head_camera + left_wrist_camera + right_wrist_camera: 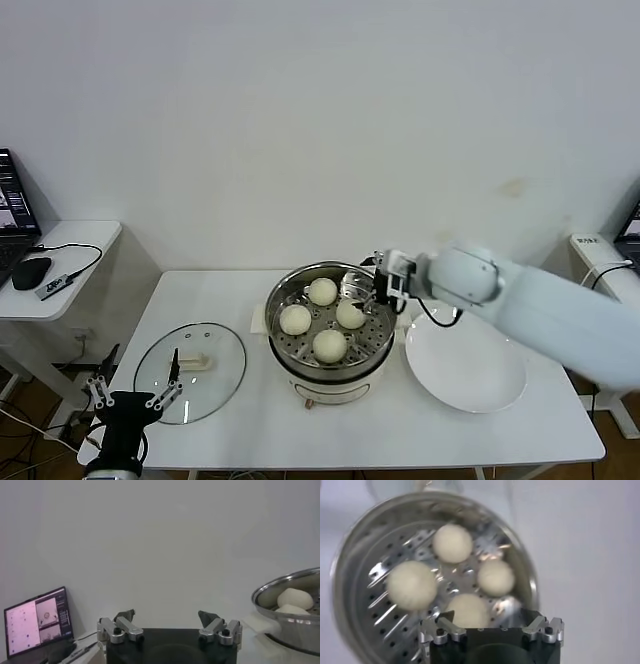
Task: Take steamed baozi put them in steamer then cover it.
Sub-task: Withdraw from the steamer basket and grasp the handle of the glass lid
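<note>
Next, my left gripper should go to the cream handle (195, 363) of the glass lid and close there, because the steamer still needs its cover.
The steamer (330, 372) stands mid-table, uncovered, with several cream-white baozi (330, 345) on its perforated tray. My right gripper (381, 289) hovers open and empty over the pot's far right rim. In the right wrist view the gripper (489, 614) is above the tray (380, 575), just over the nearest baozi (467, 609). The cover (190, 372), a glass lid with a cream handle, lies flat on the table left of the steamer. My left gripper (135, 388) is open and empty at the front left, by the lid's near edge. The left wrist view (166, 617) shows the steamer (292, 617) off to the side.
An empty white plate (465, 365) lies right of the steamer, under my right arm. A side table (60, 265) with a laptop, a mouse and cables stands at far left; the laptop screen (37, 622) also shows in the left wrist view.
</note>
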Robot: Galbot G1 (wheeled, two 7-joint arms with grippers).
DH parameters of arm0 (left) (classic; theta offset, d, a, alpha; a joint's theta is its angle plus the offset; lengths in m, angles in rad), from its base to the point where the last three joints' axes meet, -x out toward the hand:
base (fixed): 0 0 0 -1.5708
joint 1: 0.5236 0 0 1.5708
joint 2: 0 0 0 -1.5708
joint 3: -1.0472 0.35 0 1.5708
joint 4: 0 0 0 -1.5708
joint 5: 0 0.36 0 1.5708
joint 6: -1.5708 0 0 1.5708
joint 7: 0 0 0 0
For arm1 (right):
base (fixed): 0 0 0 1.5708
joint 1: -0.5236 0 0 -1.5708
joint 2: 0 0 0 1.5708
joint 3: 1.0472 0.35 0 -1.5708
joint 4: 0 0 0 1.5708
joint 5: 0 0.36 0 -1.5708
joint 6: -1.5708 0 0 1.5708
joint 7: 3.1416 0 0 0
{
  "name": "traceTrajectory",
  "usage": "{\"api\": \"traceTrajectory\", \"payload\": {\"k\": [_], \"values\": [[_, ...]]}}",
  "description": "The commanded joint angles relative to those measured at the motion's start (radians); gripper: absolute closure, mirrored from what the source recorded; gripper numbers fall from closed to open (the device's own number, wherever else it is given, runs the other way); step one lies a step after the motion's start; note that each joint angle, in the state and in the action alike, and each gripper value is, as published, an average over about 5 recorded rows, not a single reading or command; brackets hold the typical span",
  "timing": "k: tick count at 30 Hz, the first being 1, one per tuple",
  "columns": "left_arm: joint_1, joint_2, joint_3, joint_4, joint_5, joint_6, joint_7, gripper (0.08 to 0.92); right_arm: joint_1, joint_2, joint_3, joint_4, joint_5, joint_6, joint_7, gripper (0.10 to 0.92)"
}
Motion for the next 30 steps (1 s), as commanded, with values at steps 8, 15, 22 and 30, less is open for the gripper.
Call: {"api": "traceTrajectory", "payload": {"k": [8,15,22,30], "values": [[-0.058,-0.004,0.027,0.145,0.071,-0.068,-0.031,0.177,-1.291,0.300,1.276,0.129,-0.224,0.642,0.304,0.203],[-0.107,0.034,0.010,0.277,0.397,-0.080,-0.073,0.177,-1.464,0.577,1.538,0.160,-0.280,0.694,0.183,0.203],[-0.135,0.140,-0.082,0.423,0.900,-0.165,-0.057,0.177,-1.586,0.678,1.639,0.215,-0.266,0.697,0.164,0.203],[-0.165,0.219,-0.112,0.537,1.208,-0.214,-0.040,0.177,-1.619,0.725,1.684,0.263,-0.243,0.669,0.195,0.203]]}}
